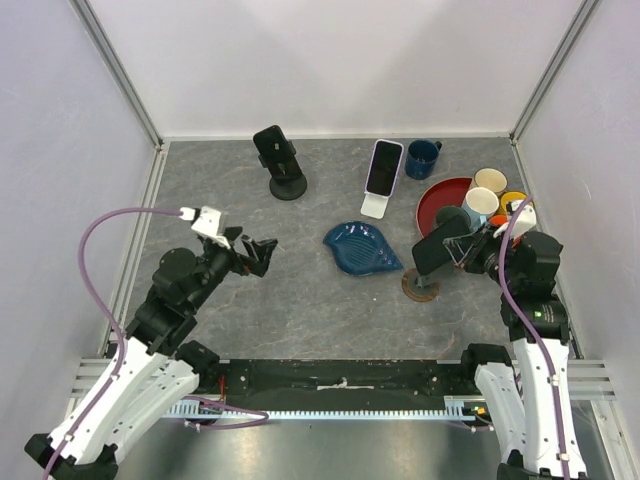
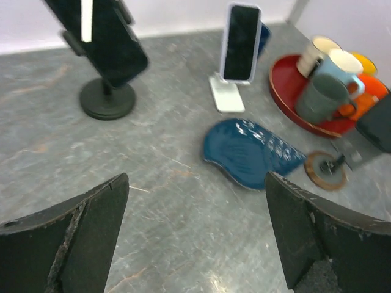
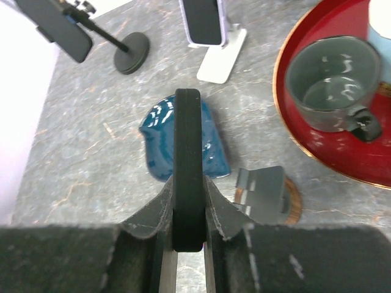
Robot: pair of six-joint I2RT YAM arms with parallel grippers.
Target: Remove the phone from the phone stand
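The black phone, now just above and apart from its stand, will be let go by my right gripper once the fingers of my left gripper (image 1: 271, 259) have closed on it.
My right gripper (image 3: 187, 213) is shut on a black phone (image 3: 187, 152), seen edge-on between the fingers. In the top view the right gripper (image 1: 462, 250) holds the phone (image 1: 438, 252) just above and apart from a phone stand (image 1: 420, 285) with a round wooden base. The stand's grey metal bracket (image 3: 264, 194) is empty, in front of the phone and slightly to the left. My left gripper (image 1: 262, 252) is open and empty over bare table at mid left, and it also shows in the left wrist view (image 2: 195, 238). The stand shows there too (image 2: 327, 170).
A blue leaf-shaped dish (image 1: 360, 248) lies left of the stand. A red tray (image 1: 432, 205) with several mugs stands at the right. A white-cased phone on a white stand (image 1: 383, 170), a blue mug (image 1: 422, 157) and a black phone on a black stand (image 1: 277, 155) stand at the back.
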